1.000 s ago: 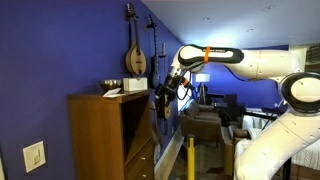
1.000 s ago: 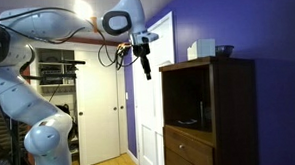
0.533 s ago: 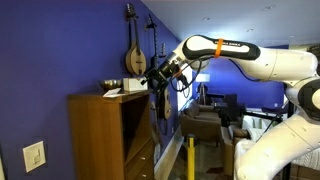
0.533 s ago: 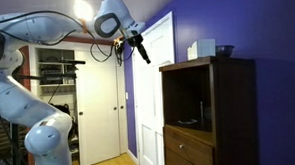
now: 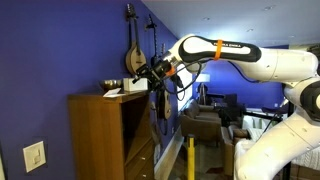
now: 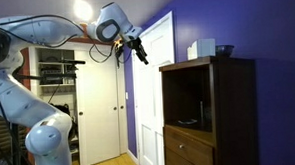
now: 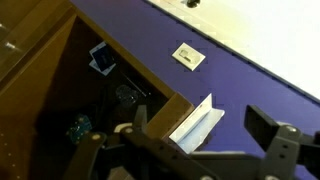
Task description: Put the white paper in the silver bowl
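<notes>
The robot's gripper should next move to the white paper's folded edge [image 5: 113,92] [image 7: 199,123], on the cabinet top in front of the silver bowl, and close there.
The silver bowl [image 6: 224,50] stands on top of a tall wooden cabinet [image 6: 229,109], small and dark, behind a white box-like block [image 6: 201,49]. In an exterior view the bowl [image 5: 111,84] sits at the far end of the top, with the white paper [image 5: 113,93] lying flat just in front of it. My gripper [image 5: 150,72] hangs in the air beside the cabinet's upper corner, apart from everything. In the wrist view the gripper [image 7: 205,125] is open and empty, its fingers framing the white paper [image 7: 197,127] below. The bowl is out of the wrist view.
The blue wall [image 5: 60,50] runs behind the cabinet, with a stringed instrument [image 5: 135,55] hanging on it and a light switch [image 7: 188,56]. The cabinet has an open shelf [image 6: 188,101] holding small things. A white door [image 6: 158,82] stands behind the arm.
The arm has risen and swung toward the cabinet's top corner. The gripper has tilted from hanging down to pointing at the cabinet top. It stays open and empty.
</notes>
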`<state>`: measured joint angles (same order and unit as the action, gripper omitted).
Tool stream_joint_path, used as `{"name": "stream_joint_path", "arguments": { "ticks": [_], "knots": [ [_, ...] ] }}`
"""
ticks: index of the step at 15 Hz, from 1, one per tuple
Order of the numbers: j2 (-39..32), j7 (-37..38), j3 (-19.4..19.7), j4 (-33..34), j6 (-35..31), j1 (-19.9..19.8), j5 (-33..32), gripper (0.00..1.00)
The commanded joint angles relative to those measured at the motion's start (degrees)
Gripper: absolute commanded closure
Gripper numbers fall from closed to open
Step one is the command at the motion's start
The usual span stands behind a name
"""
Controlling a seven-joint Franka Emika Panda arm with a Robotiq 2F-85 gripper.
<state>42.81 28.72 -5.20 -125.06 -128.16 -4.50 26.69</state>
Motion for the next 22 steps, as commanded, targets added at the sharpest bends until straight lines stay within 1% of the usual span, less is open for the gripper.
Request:
{"name": "stream_joint_path", "arguments": {
  "ticks": [1, 3, 5, 6, 7, 8, 9, 10, 11, 13, 14, 16, 18, 19, 20, 21, 22],
  "knots": [
    [-3.37, 12.70, -3.52, 4.91, -0.58, -0.08, 2.83, 0.00],
    [-5.37, 20.84, -5.79, 8.54, -1.36, -0.41, 2.25, 0.00],
    [-7.87, 29.49, -8.81, 11.94, -4.40, -1.76, -0.09, 0.00],
    [-9.86, 33.45, -10.38, 13.59, -6.96, -2.57, -1.52, 0.00],
    [-11.75, 37.46, -11.63, 15.18, -8.72, -3.40, -3.03, 0.03],
    [-13.60, 41.25, -12.80, 16.59, -10.36, -4.44, -5.10, 0.15],
    [-15.44, 44.57, -13.76, 17.79, -11.40, -5.19, -7.44, 0.15],
    [-17.30, 47.85, -14.58, 19.08, -11.79, -6.05, -10.36, 0.19],
    [-18.75, 50.90, -15.14, 20.11, -11.56, -6.61, -13.37, 0.22],
    [-20.96, 55.44, -15.42, 22.20, -9.31, -7.39, -20.27, 0.20],
    [-22.00, 57.33, -15.12, 23.32, -8.83, -7.11, -22.66, 0.19],
    [-23.79, 60.77, -14.47, 25.12, -8.24, -6.53, -26.96, 0.25],
    [-25.43, 63.67, -14.04, 26.94, -6.16, -6.11, -31.00, 0.30],
    [-25.95, 64.82, -13.94, 27.81, -4.24, -5.91, -33.11, 0.28],
    [-26.38, 65.81, -13.82, 28.59, -2.41, -5.67, -35.21, 0.29],
    [-26.93, 66.55, -13.65, 29.57, -0.41, -5.25, -36.85, 0.26],
    [-27.49, 67.17, -13.40, 30.47, 1.19, -4.73, -38.11, 0.25]
  ]
}}
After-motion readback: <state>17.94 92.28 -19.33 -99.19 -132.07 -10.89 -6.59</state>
